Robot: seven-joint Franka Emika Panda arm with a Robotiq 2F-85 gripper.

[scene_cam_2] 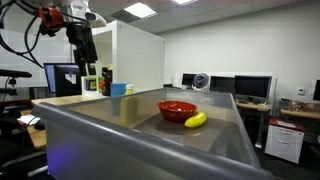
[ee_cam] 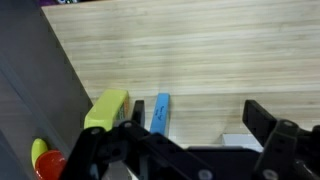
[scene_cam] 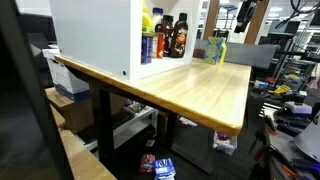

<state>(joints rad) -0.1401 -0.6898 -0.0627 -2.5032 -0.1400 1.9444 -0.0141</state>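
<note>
Next, I move my gripper down around the blue block's upper end [scene_cam: 212, 43] [ee_cam: 158, 122], beside the yellow-green bottle, and close it there.
My gripper [scene_cam_2: 84, 52] hangs high above the wooden table [scene_cam_2: 70, 98], next to the white cabinet [scene_cam_2: 135, 55], with the arm reaching in from the upper left. In the wrist view the gripper [ee_cam: 200, 116] is open, its dark fingers [ee_cam: 262, 118] wide apart with a blue block and bare table between them. Below it lie a yellow-green bottle [ee_cam: 107, 110] and a blue block [ee_cam: 161, 112] side by side, just beside the left finger. In an exterior view the yellow-green and blue things [scene_cam: 217, 50] stand at the table's far end.
Bottles [scene_cam: 165, 38] fill the white cabinet's open shelf [scene_cam: 95, 35]. A red bowl [scene_cam_2: 177, 109] and a banana [scene_cam_2: 196, 120] lie in a grey tub [scene_cam_2: 150, 140] in the foreground. Monitors and a fan [scene_cam_2: 200, 81] stand behind. Clutter lies on the floor [scene_cam: 160, 165].
</note>
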